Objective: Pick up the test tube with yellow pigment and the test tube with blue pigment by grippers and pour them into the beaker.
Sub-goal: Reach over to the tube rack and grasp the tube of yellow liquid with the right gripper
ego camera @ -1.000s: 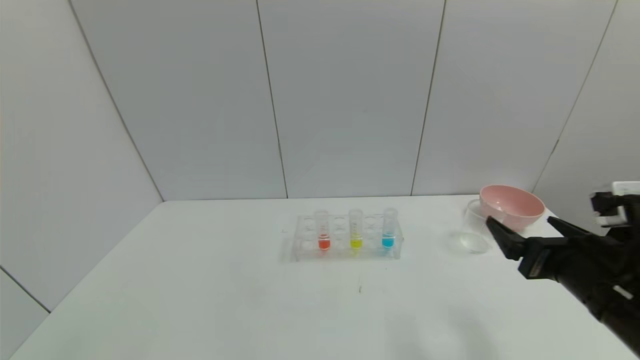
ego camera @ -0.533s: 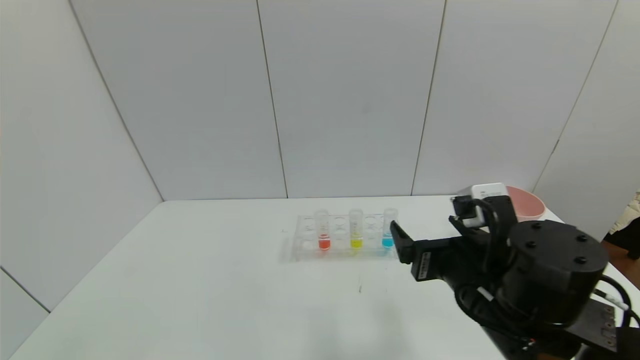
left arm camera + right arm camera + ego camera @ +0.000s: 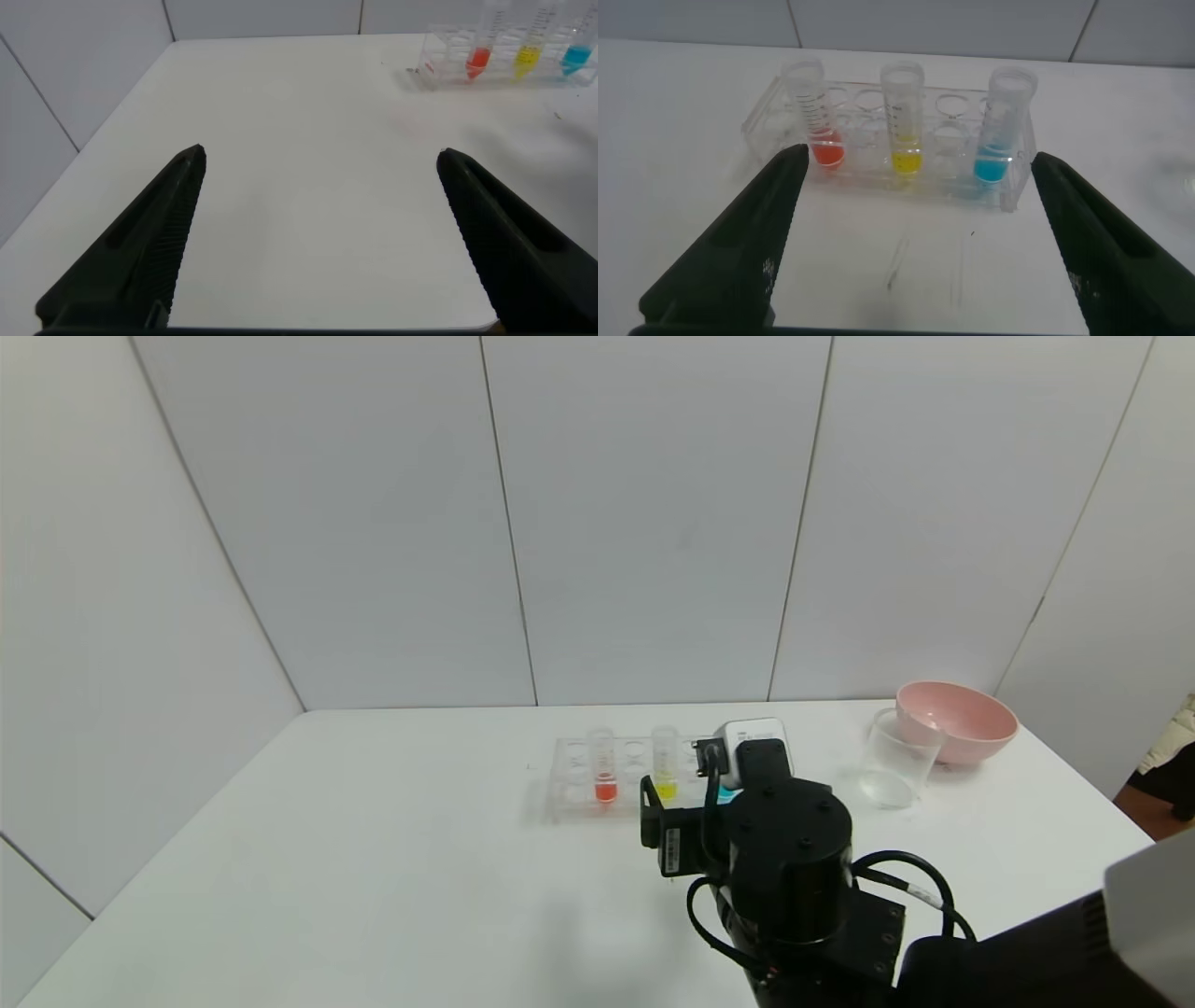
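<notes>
My right gripper is to close next on the clear upper body [image 3: 666, 757] [image 3: 903, 110] of the test tube with yellow pigment, between the tube's rim and the yellow liquid.
The test tube with yellow pigment [image 3: 665, 767] stands upright in a clear rack [image 3: 574, 782] at the table's middle back. It also shows in the right wrist view [image 3: 903, 126]. The test tube with blue pigment [image 3: 1003, 131] stands two holes to its right. In the head view the right wrist hides it except for a cyan sliver [image 3: 725, 793]. My right gripper [image 3: 920, 161] is open and empty, just in front of the rack, facing the yellow tube. The beaker [image 3: 894, 771] stands to the right of the rack. My left gripper [image 3: 321, 155] is open and empty over bare table.
A tube with red-orange liquid [image 3: 604, 767] stands at the rack's left part. A pink bowl [image 3: 957, 721] sits right behind the beaker at the back right. Grey wall panels close off the back and the left of the white table [image 3: 373, 859].
My right arm has swung left, from beside the beaker and bowl to the front of the rack. It now covers the blue tube in the head view. The tubes have not moved.
</notes>
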